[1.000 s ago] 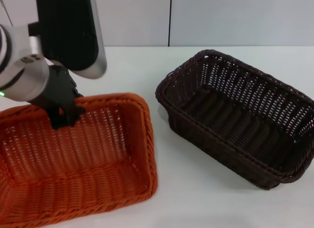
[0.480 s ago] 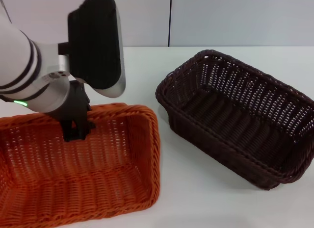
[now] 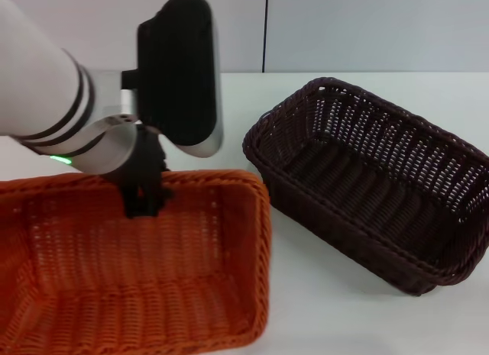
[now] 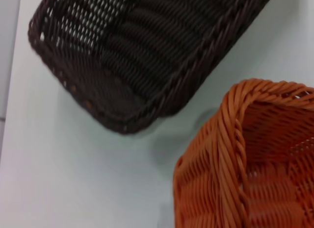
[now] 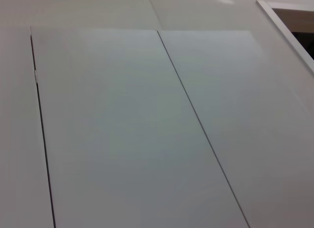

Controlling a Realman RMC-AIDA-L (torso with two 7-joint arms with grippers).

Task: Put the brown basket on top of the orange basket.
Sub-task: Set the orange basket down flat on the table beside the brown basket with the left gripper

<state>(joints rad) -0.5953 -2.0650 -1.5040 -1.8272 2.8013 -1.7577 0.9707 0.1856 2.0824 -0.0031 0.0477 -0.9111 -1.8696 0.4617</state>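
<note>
Next, my left gripper releases the orange basket on the white table (image 3: 197,256), against the brown basket's near side.
The orange basket (image 3: 137,286) lies at the near left of the white table, its far rim pinched by my left gripper (image 3: 143,204), which is shut on it. One finger reaches down inside the basket. To its right, a narrow gap away, the brown basket (image 3: 367,179) stands upright and untouched. The left wrist view shows a corner of the orange basket (image 4: 245,164) close to the brown basket (image 4: 142,46). My right gripper shows in no view.
Bare white table (image 3: 313,309) lies in front of the brown basket and between the two baskets. A pale panelled wall (image 3: 367,27) runs behind the table. The right wrist view shows pale panels (image 5: 147,130) and part of a white-framed dark opening.
My left gripper has moved right and toward me, and the orange basket has come with it. The gap to the brown basket has narrowed. The brown basket has stayed put.
</note>
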